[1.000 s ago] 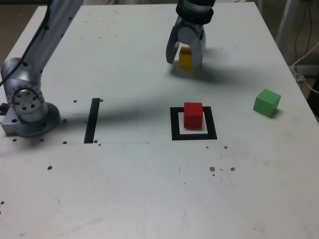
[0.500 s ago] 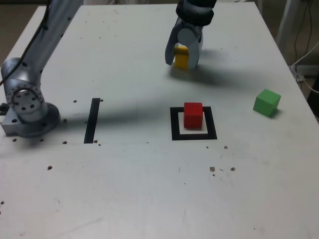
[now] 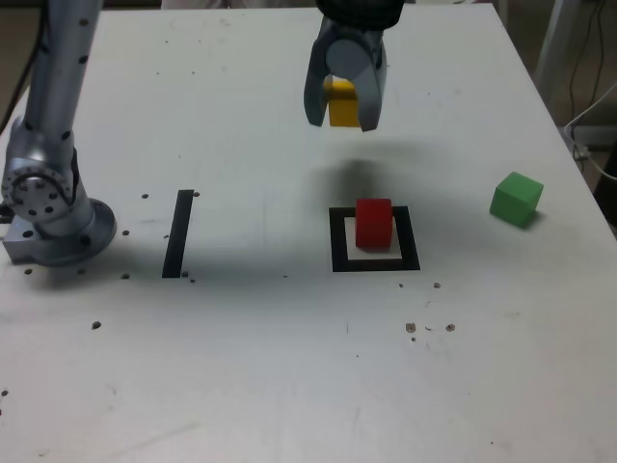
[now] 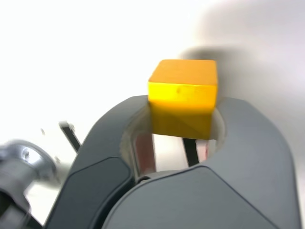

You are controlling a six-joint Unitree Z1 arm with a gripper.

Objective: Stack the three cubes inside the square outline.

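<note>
Next, I let go of the yellow cube with my gripper on top of the red cube (image 3: 379,199) that stands inside the black square outline.
My gripper (image 3: 342,118) is shut on the yellow cube (image 3: 341,102) and holds it in the air above the table, beyond the square outline (image 3: 375,240). The wrist view shows the yellow cube (image 4: 183,95) clamped between the two dark fingers (image 4: 109,143). The red cube (image 3: 373,222) stands inside the black square outline, on its white centre. The green cube (image 3: 515,200) rests on the table at the exterior view's right, apart from the others.
The arm's base (image 3: 48,207) sits at the exterior view's left. A straight black strip (image 3: 178,232) lies on the white table (image 3: 289,367) between the base and the square. Cables (image 3: 588,125) hang past the table's right edge.
The gripper closed on the yellow cube and lifted it off the table, moving slightly toward the exterior view's left. Red and green cubes have not moved.
</note>
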